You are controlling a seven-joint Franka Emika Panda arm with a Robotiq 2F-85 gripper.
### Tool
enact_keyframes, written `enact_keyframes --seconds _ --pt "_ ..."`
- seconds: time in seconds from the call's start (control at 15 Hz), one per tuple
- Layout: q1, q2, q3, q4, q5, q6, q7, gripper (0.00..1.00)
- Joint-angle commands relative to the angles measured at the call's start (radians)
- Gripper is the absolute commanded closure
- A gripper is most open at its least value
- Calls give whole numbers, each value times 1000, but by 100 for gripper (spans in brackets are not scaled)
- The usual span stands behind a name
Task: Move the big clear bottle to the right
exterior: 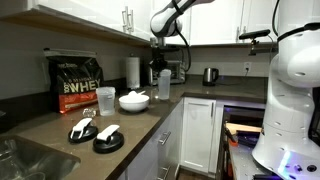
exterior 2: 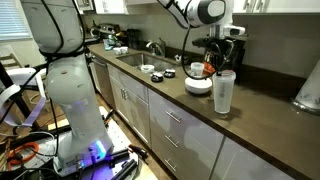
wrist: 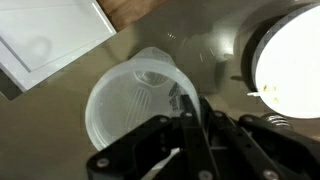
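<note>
Next, my gripper releases the big clear bottle on the dark counter (exterior: 157,98) between the white bowl and the toaster oven.
The big clear bottle (exterior: 164,86) is held upright just above the dark counter, right of the white bowl (exterior: 133,100); it also shows in an exterior view (exterior 2: 223,92). My gripper (exterior: 160,58) reaches down from above onto the bottle's top, as both exterior views (exterior 2: 222,64) show. In the wrist view I look down into the bottle's open mouth (wrist: 135,105). My gripper's fingers (wrist: 190,112) are drawn together on the near side of its rim, shut on the wall. The bottle's base is held just off the counter.
A shorter clear cup (exterior: 105,96) and a black bag (exterior: 77,83) stand left of the bowl, and a paper-towel roll (exterior: 132,70) behind it. A toaster oven (exterior: 176,70) and kettle (exterior: 210,75) are behind. Two black-and-white items (exterior: 95,133) lie near the sink (exterior: 25,160). The counter edge (wrist: 60,40) is close.
</note>
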Motion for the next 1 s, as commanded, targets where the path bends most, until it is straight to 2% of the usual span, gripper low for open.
enact_keyframes --seconds 0.0,0.07,0.13,0.67,0.73,0.93 --pt "-4 16 5 30 -13 -33 28 98" --pt "-4 16 4 29 -12 -34 31 98" --pt "-6 4 6 2 0 -4 2 91" --pt "-6 5 5 2 0 -4 9 91" --pt "-6 6 5 2 0 -4 9 98" --pt "-8 57 7 72 31 -41 -9 98"
